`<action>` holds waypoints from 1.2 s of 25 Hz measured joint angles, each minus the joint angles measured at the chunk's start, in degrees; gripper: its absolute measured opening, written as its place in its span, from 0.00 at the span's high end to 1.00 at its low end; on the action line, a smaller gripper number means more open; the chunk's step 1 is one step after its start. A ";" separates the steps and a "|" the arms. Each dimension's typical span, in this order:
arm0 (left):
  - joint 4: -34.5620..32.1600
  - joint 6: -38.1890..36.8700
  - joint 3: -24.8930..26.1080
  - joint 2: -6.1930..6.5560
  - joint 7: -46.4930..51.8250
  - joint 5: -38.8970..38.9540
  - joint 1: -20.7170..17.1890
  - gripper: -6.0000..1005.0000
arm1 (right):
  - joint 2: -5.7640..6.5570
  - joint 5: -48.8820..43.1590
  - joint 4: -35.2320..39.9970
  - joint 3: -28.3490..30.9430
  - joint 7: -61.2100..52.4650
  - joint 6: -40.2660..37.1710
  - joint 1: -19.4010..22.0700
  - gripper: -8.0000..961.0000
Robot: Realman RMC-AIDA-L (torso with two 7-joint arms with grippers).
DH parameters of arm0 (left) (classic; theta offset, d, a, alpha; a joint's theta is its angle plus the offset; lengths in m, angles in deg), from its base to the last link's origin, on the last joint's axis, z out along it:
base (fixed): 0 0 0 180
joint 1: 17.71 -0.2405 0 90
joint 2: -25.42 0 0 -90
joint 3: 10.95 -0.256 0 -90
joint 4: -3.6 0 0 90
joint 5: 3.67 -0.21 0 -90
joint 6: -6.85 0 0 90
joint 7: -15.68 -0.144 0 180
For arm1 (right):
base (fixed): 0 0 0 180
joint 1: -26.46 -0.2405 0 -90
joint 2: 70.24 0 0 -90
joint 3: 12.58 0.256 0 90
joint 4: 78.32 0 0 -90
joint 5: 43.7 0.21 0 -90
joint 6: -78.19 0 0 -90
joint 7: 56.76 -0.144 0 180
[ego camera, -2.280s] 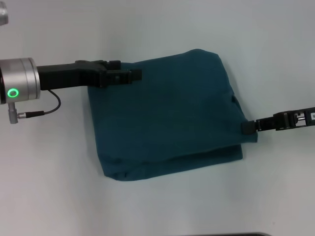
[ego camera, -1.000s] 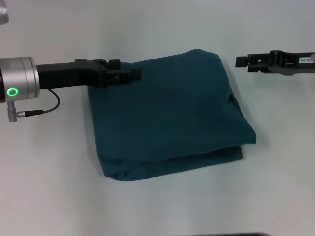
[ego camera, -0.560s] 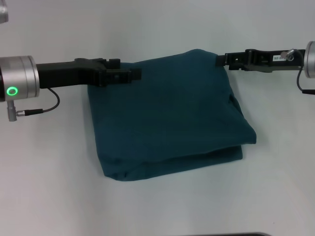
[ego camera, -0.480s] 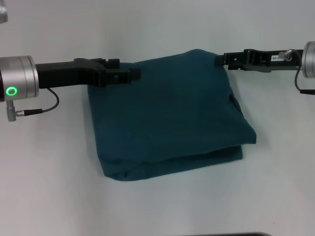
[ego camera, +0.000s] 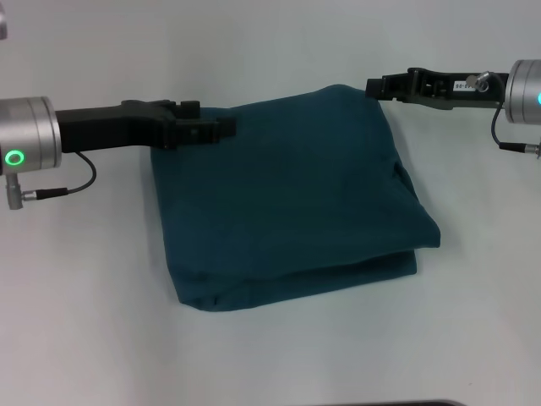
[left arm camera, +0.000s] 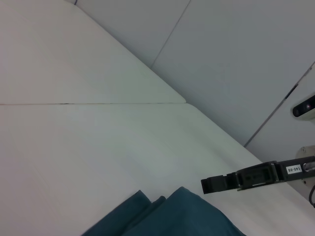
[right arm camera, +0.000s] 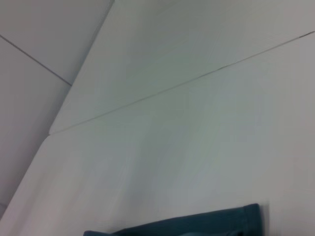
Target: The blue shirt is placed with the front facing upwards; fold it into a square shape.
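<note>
My right gripper is half open and closing just off the far corner of the blue shirt. It should open again, grip farther in and pull [ego camera: 351,98] the cloth away from the shirt's near edge.
The blue shirt [ego camera: 287,203] lies folded into a rough square on the white table, plain side up, with a lower layer showing along its near edge. My left gripper [ego camera: 226,128] reaches in from the left and rests at the shirt's far left corner. My right gripper [ego camera: 374,86] comes in from the right, just off the far right corner, with nothing in it. The left wrist view shows it [left arm camera: 209,185] half open, its fingers lined up as one bar above the table past the shirt's edge [left arm camera: 167,216]. A strip of the shirt [right arm camera: 197,223] shows in the right wrist view.
A white table [ego camera: 84,279] surrounds the shirt on all sides. A cable [ego camera: 76,188] hangs from the left wrist. A seam [left arm camera: 98,103] crosses the table beyond the shirt, with grey wall panels behind.
My right gripper left the shirt's near right corner, swung to the far right corner, then shifted slightly toward the back, staying at it. My left gripper slid a little to the left. The shirt stayed still.
</note>
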 joint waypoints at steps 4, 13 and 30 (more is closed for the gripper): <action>-0.06 0.06 0.00 0.00 -0.16 0.00 -0.12 0.10 | 0.00 0.04 0.09 0.00 -0.28 -0.28 -0.02 0.66; -0.05 0.09 -0.23 0.00 -0.20 -0.06 -0.18 0.10 | 0.16 -0.45 0.14 -0.13 0.26 -0.42 1.20 0.90; 0.14 0.02 -0.35 0.25 -0.20 -0.09 -0.26 0.10 | -0.97 1.89 2.70 0.11 0.72 -4.02 0.33 0.30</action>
